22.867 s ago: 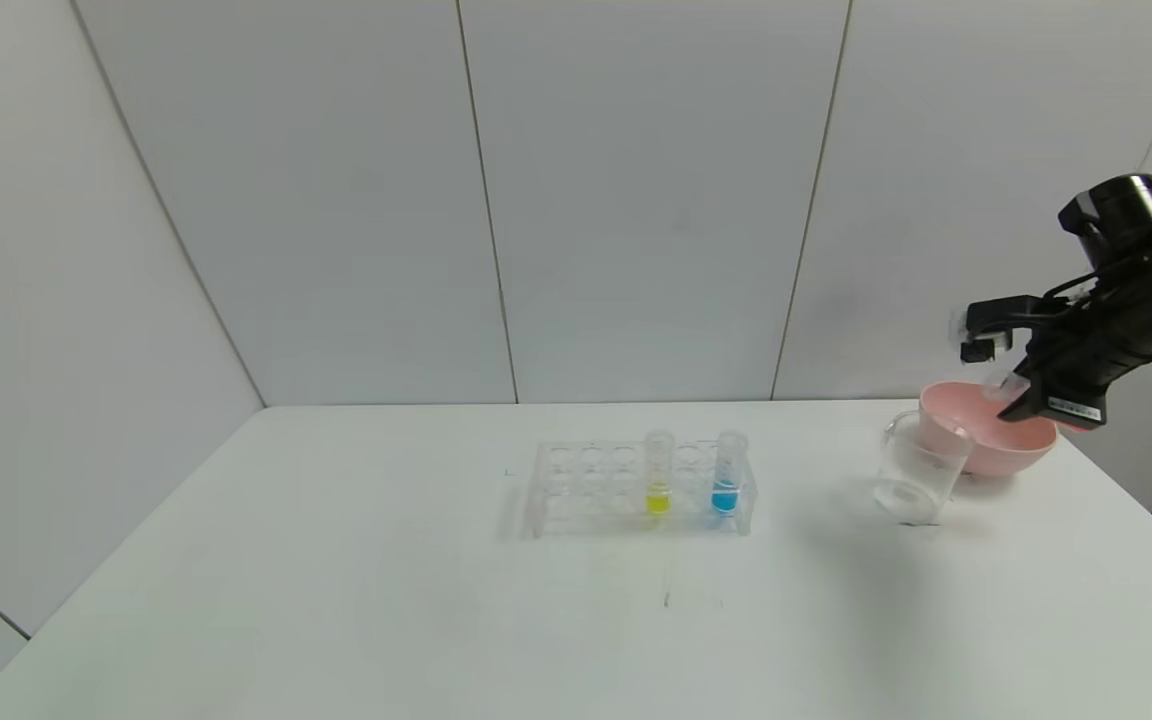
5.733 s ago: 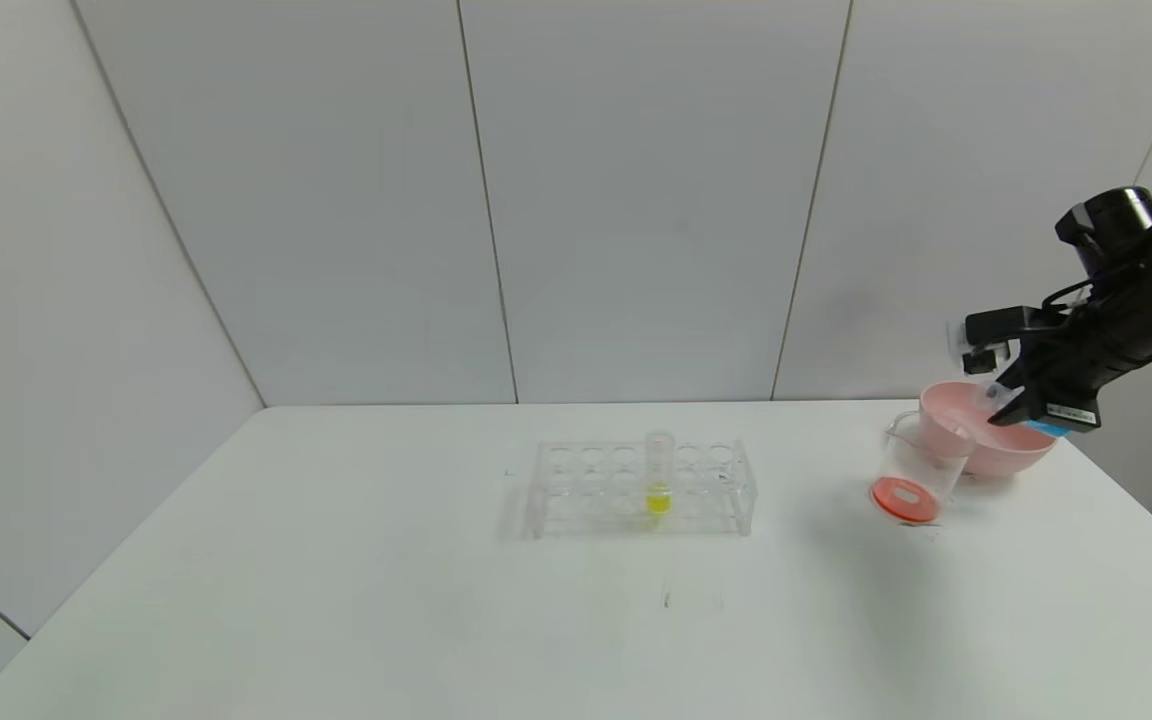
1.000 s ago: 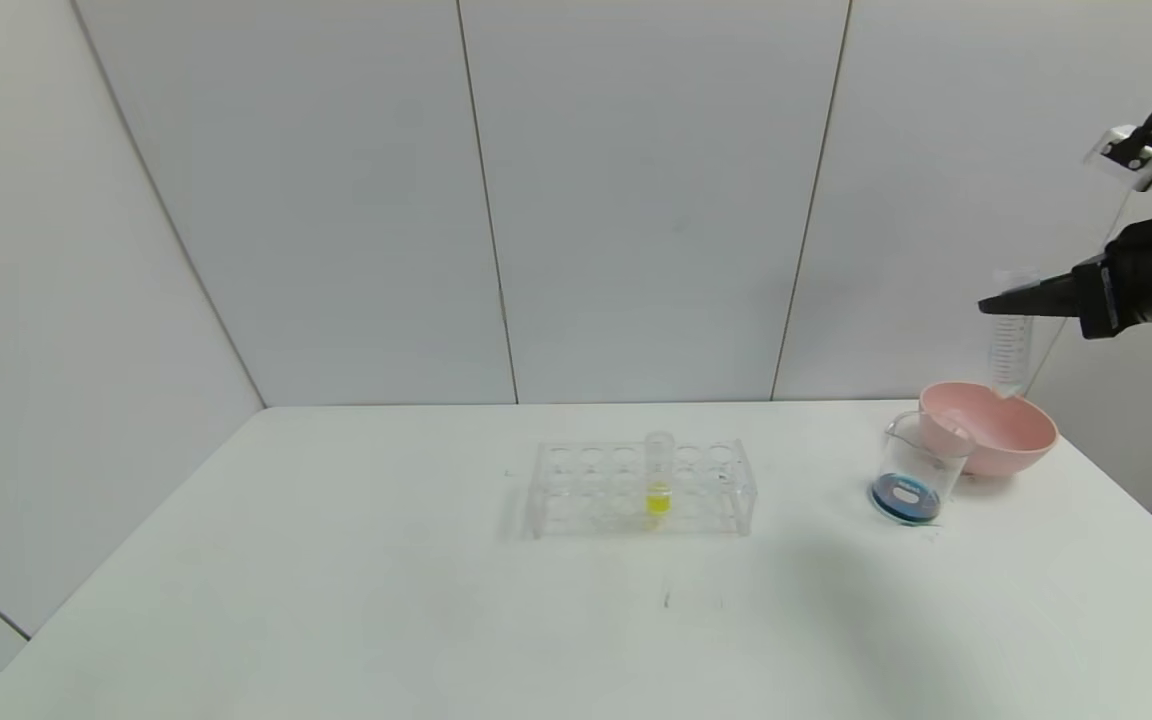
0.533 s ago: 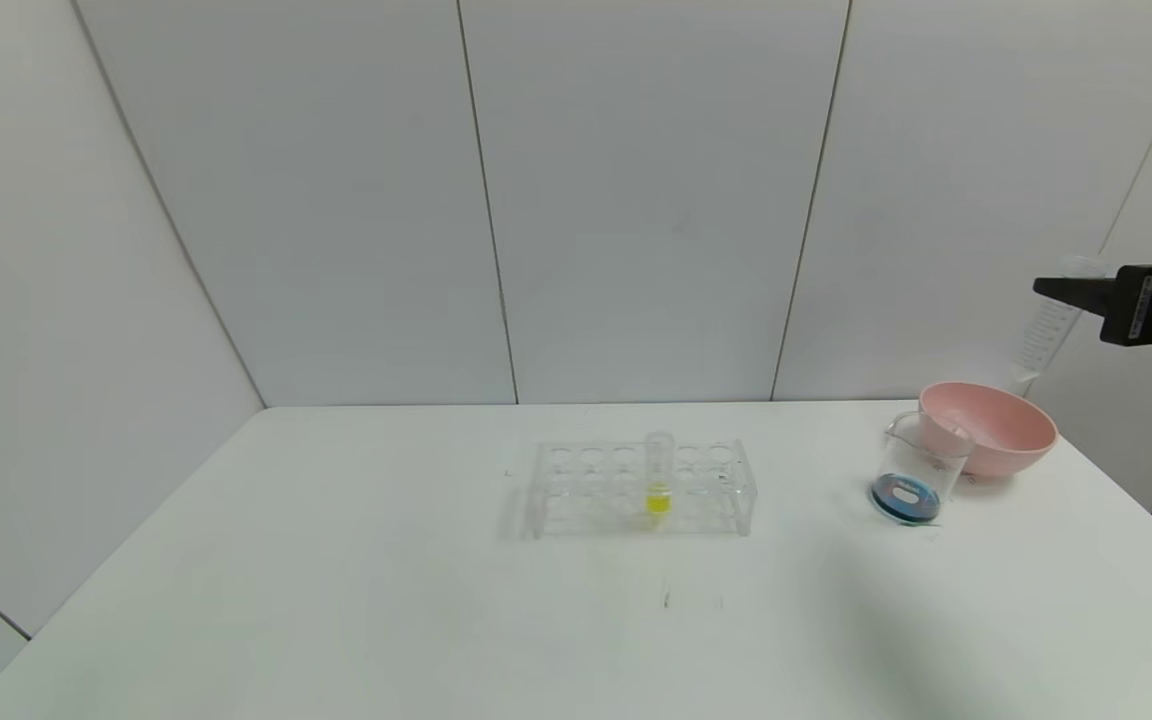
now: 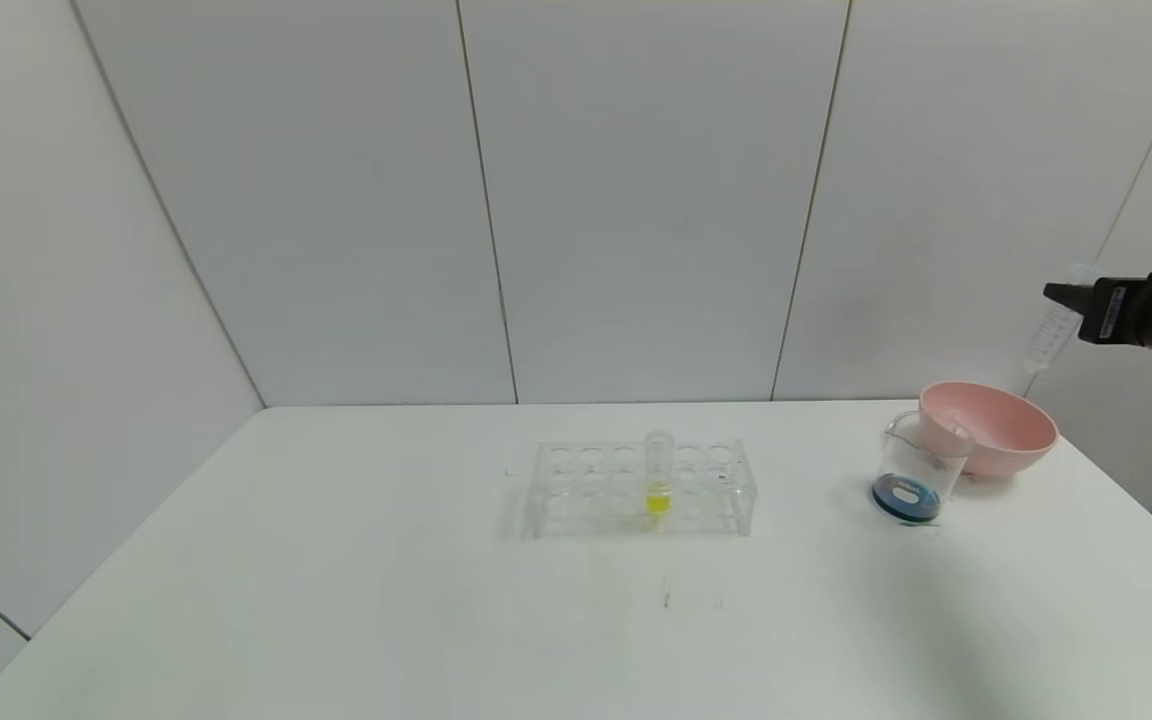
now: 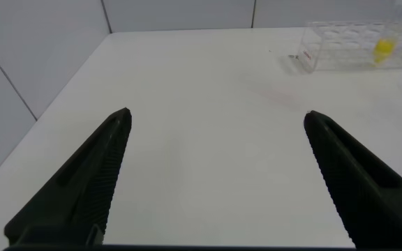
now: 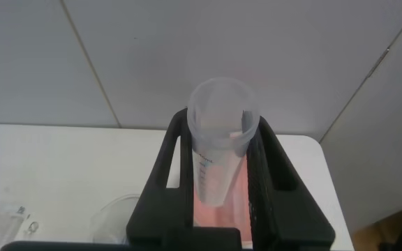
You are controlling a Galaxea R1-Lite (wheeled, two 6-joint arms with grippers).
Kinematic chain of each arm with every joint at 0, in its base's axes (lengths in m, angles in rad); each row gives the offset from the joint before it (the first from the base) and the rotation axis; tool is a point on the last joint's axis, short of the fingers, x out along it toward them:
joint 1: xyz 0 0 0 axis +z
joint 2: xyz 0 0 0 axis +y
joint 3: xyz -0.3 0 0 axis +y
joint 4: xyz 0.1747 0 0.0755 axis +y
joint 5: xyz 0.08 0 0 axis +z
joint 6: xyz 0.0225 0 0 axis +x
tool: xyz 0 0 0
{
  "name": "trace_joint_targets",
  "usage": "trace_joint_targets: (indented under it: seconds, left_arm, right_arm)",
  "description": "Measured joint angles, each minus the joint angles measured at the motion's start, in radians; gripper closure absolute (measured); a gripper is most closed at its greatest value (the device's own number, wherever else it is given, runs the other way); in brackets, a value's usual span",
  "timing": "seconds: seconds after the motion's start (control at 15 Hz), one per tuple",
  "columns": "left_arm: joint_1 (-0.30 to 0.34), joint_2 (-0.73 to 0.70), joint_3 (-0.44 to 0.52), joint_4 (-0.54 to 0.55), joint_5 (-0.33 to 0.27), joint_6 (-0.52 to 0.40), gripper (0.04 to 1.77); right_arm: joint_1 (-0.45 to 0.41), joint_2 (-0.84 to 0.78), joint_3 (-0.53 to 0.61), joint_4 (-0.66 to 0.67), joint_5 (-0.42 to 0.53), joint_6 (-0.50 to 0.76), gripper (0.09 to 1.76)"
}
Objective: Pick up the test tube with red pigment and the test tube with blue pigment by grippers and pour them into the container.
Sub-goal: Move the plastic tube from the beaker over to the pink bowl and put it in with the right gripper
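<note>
The robot's right gripper is going to release the empty test tube inside the pink bowl, on the bowl's side (image 5: 964, 416) (image 7: 205, 212) near the glass beaker.
My right gripper (image 5: 1061, 292) is high at the far right, above and right of the pink bowl, shut on the test tube that held blue pigment (image 5: 1049, 338). The tube is empty and hangs tilted. In the right wrist view the gripper (image 7: 222, 124) clamps this tube (image 7: 215, 164) between both fingers. The container, a glass beaker (image 5: 917, 468), stands left of the bowl with dark blue liquid in its bottom; its rim shows in the right wrist view (image 7: 114, 215). No tube with red liquid is in view. My left gripper (image 6: 216, 115) is open and empty above bare table, out of the head view.
A pink bowl (image 5: 998, 428) stands at the table's back right, just behind the beaker. A clear tube rack (image 5: 586, 490) at mid-table holds one yellow-liquid tube (image 5: 658, 478); both show in the left wrist view, the rack (image 6: 340, 49) and the tube (image 6: 384, 47). The table's right edge is near the bowl.
My right gripper has carried the empty tube up and rightwards, away from above the bowl, and the tube has tilted. Earlier the beaker's liquid went from orange-red to dark blue.
</note>
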Motion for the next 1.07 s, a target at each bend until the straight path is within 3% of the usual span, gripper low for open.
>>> trace_joint_targets:
  seconds: [0.33, 0.73, 1.07]
  left_arm:
    - [0.000, 0.000, 0.000, 0.000, 0.000, 0.000, 0.05]
    - [0.000, 0.000, 0.000, 0.000, 0.000, 0.000, 0.05]
    - [0.000, 0.000, 0.000, 0.000, 0.000, 0.000, 0.05]
  right_arm:
    - [0.001, 0.216, -0.184, -0.005, -0.094, 0.000, 1.35]
    - [0.011, 0.319, -0.216, -0.016, -0.102, 0.001, 1.35]
    - [0.013, 0.328, -0.220, -0.008, -0.103, 0.004, 0.81]
